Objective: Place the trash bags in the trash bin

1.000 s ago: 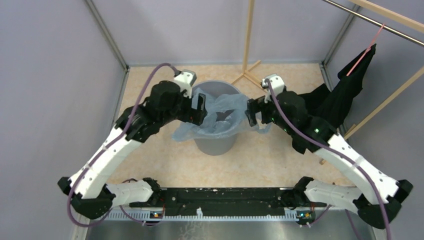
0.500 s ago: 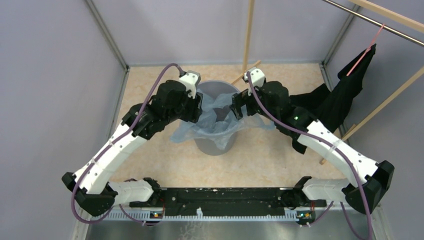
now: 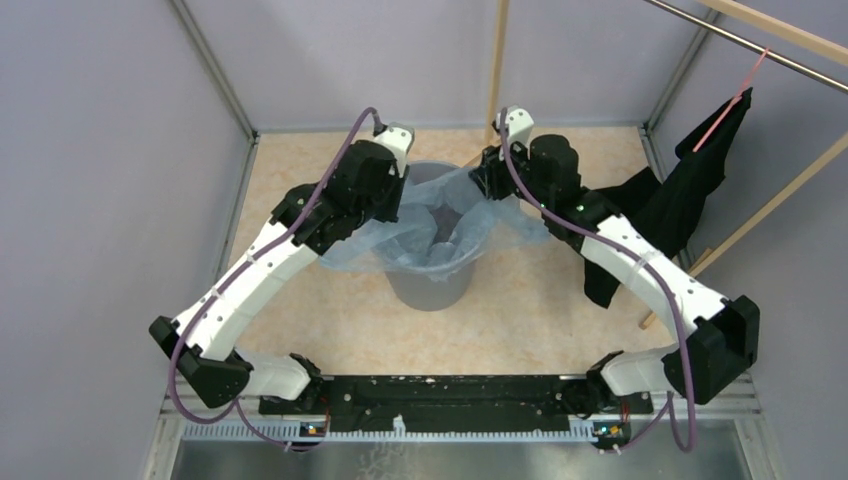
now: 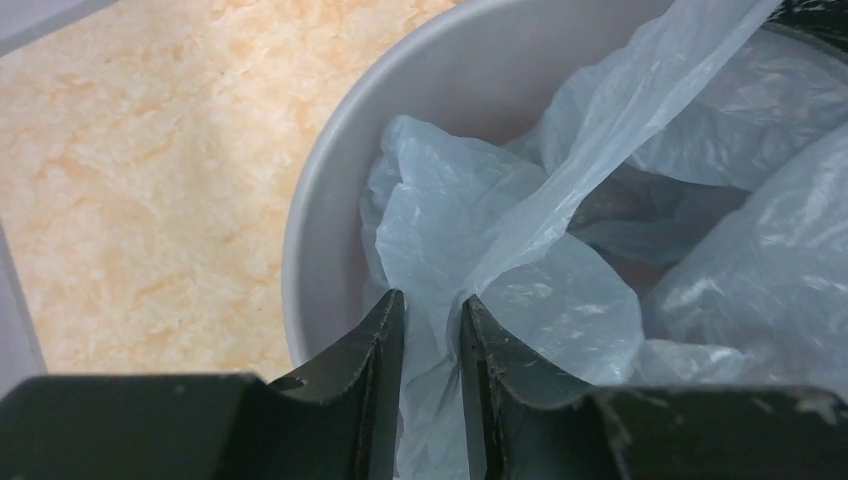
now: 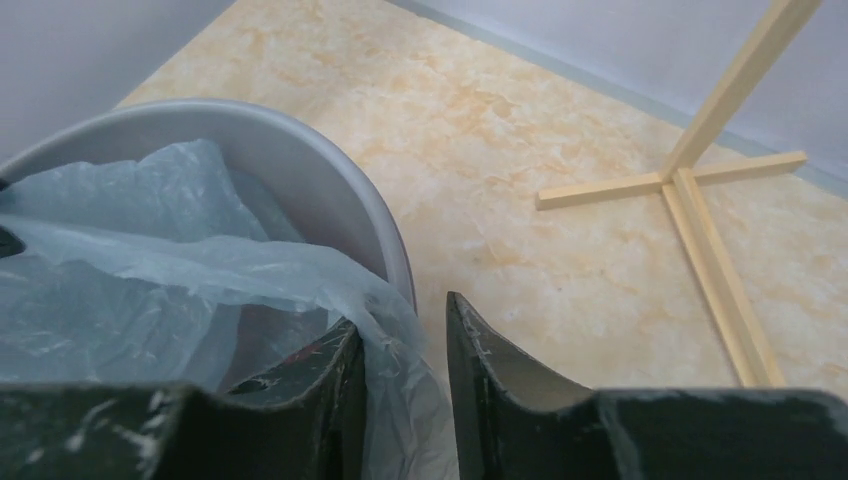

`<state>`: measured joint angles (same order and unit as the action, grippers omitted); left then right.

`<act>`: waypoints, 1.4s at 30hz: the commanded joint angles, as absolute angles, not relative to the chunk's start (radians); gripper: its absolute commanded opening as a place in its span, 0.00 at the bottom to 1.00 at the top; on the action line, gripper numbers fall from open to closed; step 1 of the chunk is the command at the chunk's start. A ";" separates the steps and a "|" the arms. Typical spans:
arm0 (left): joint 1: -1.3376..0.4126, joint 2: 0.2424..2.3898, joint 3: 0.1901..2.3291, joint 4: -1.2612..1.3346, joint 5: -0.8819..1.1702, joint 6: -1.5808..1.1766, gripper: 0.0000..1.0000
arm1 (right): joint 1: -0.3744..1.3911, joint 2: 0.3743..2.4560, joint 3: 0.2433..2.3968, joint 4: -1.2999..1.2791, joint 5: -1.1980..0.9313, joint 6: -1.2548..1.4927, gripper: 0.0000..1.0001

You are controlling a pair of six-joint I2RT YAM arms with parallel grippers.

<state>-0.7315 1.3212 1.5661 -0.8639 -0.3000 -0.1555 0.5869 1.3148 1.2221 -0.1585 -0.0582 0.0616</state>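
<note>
The trash bag's far edge is taut inside the trash bin's far rim, so my right gripper should pinch that edge (image 5: 352, 282) and pull it down outside the trash bin.
The grey trash bin (image 3: 430, 285) stands in the middle of the floor. A light-blue trash bag (image 3: 440, 218) lies in its mouth and spills over the rim on both sides. My left gripper (image 3: 403, 195) is at the bin's far-left rim, my right gripper (image 3: 485, 180) at the far-right rim. In the left wrist view the jaws (image 4: 432, 305) pinch a bunched fold of the bag (image 4: 450, 200) just inside the rim (image 4: 300, 220). In the right wrist view the jaws (image 5: 400, 315) hold film (image 5: 150, 260) over the rim (image 5: 330, 180). A taut band of film runs between the two grippers.
A black cloth garment (image 3: 700, 170) hangs from a rail at the right, close behind the right arm. A wooden stand (image 3: 495, 90) rises behind the bin, its cross foot (image 5: 680, 180) on the floor. Grey walls enclose the floor on three sides.
Both grippers moved from the bin's sides to its far rim and closed on the bag. The film is now spread wider over the bin.
</note>
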 commanded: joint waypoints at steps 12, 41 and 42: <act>-0.545 1.370 1.586 -0.742 -0.293 -0.125 0.29 | 0.486 1.404 1.266 0.008 -0.253 0.090 0.56; -0.282 1.378 1.298 -0.504 -0.057 -0.310 0.13 | 0.414 1.481 1.188 0.127 -0.371 0.271 0.25; -0.278 1.369 1.271 -0.496 -0.038 -0.315 0.15 | 0.414 1.482 1.180 0.134 -0.372 0.275 0.22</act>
<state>-0.3065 1.4029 1.3399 -0.5629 -0.1341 -0.2630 0.4263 1.4765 1.1851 0.0868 -0.3790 0.2344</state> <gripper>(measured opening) 0.128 0.260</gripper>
